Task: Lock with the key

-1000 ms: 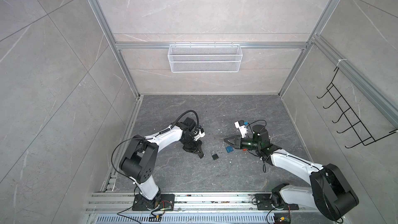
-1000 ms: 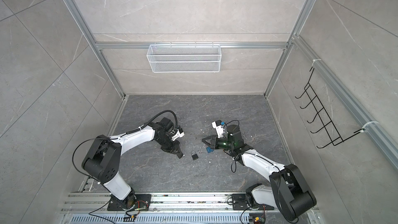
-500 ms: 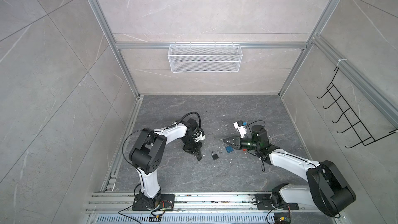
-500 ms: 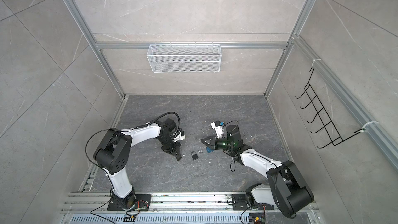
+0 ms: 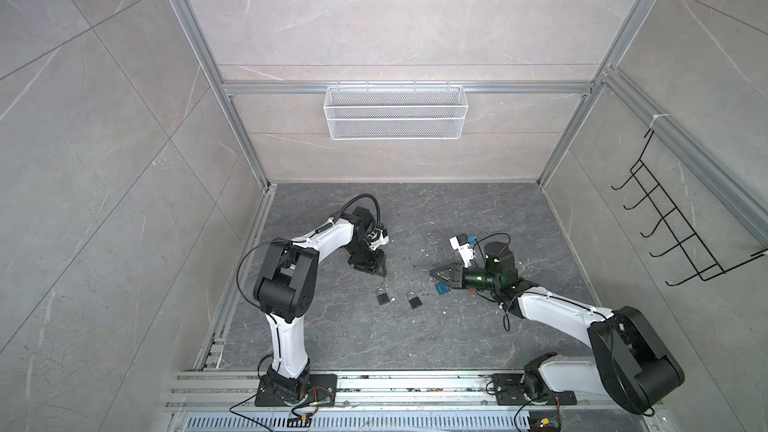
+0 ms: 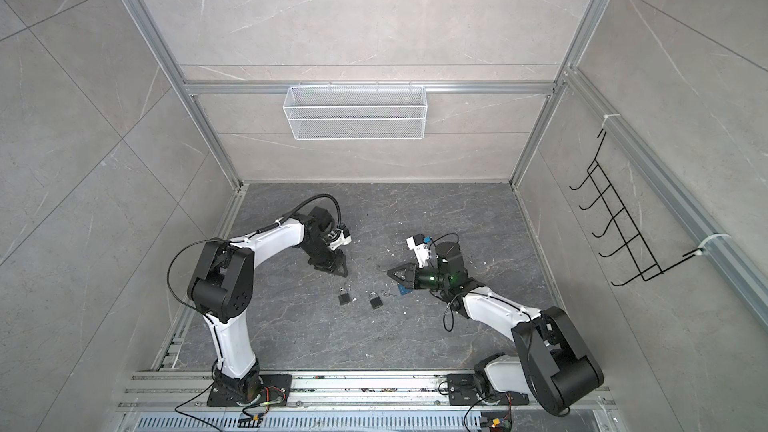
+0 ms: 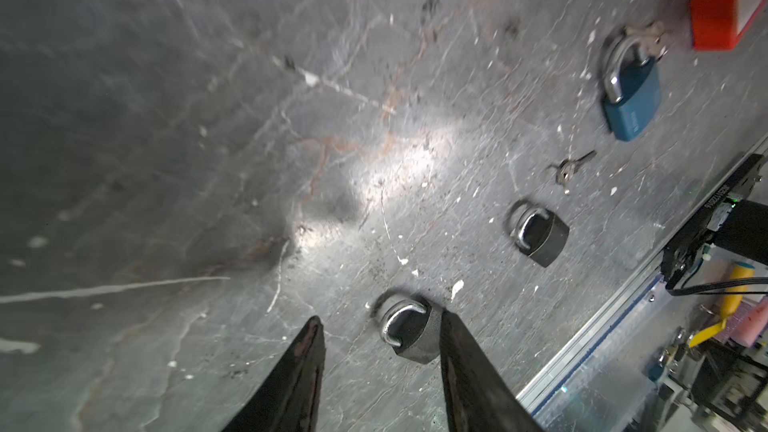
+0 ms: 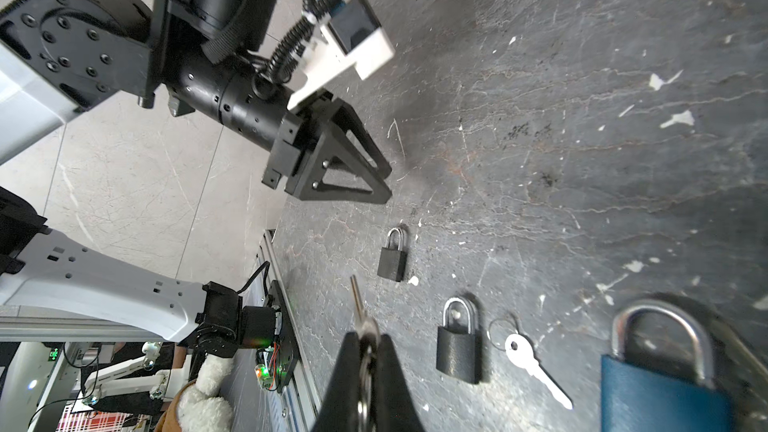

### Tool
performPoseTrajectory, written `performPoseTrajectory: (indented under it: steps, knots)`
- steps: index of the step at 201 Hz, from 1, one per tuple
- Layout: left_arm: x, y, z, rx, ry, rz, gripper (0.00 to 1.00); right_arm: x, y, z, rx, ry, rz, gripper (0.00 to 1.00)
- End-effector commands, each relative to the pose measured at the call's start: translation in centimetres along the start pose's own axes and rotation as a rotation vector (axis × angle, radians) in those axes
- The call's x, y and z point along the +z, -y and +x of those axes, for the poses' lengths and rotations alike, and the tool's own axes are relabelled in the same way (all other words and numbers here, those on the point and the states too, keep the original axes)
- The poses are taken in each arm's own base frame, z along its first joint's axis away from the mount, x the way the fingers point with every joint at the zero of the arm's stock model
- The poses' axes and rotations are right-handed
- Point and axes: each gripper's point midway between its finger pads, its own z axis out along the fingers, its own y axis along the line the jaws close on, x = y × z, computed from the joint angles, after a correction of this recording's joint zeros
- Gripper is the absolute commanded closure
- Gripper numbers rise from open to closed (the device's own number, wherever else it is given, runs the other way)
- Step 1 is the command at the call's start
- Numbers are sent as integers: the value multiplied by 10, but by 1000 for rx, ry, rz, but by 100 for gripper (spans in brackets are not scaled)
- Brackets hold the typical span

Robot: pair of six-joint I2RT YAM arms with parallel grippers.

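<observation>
My right gripper is going to set the silver key down beside the shackle of the black padlock [image 5: 389,287] [image 8: 417,227] that is nearest to my left gripper.
Two small black padlocks lie on the dark floor, shackles closed: one [image 5: 382,296] [image 7: 409,332] just below my left gripper [image 5: 380,268] [image 7: 381,317], the other [image 5: 414,300] [image 8: 457,344] to its right. The left jaws stand open and empty, and the near padlock lies on the floor by one fingertip. My right gripper [image 5: 432,274] [image 8: 368,340] is shut on a silver key [image 8: 356,301], whose blade sticks out towards the padlocks. A second key [image 8: 536,367] on a ring lies loose beside the right padlock.
A blue padlock [image 5: 441,288] [image 8: 665,380] lies under the right gripper's body. A red object [image 7: 727,6] sits beyond it. A white wire basket [image 5: 394,112] hangs on the back wall and a black hook rack [image 5: 681,226] on the right wall. Rails [image 5: 332,384] run along the front edge.
The left gripper has opened, and a black padlock that did not show before now lies on the floor below it. The right gripper has stayed put with the key.
</observation>
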Motion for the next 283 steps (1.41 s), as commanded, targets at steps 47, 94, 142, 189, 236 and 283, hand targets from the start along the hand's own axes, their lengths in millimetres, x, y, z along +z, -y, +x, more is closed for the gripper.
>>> performPoseTrajectory:
  steps: [47,94,142,189,236,283]
  knots:
    - [-85,21,-38,-96,594,-47,51,27,14,17,61,13,293,100]
    - [-155,28,3,-249,1001,-59,49,68,13,31,112,42,354,100]
    - [-154,36,30,-294,1055,44,45,106,16,30,144,97,407,100]
    - [-150,33,44,-263,1055,21,41,132,17,36,155,99,448,96]
    - [-152,29,53,-233,1050,-40,40,148,28,48,192,87,472,98]
    - [-139,38,53,-179,1001,12,29,141,38,53,161,123,544,92]
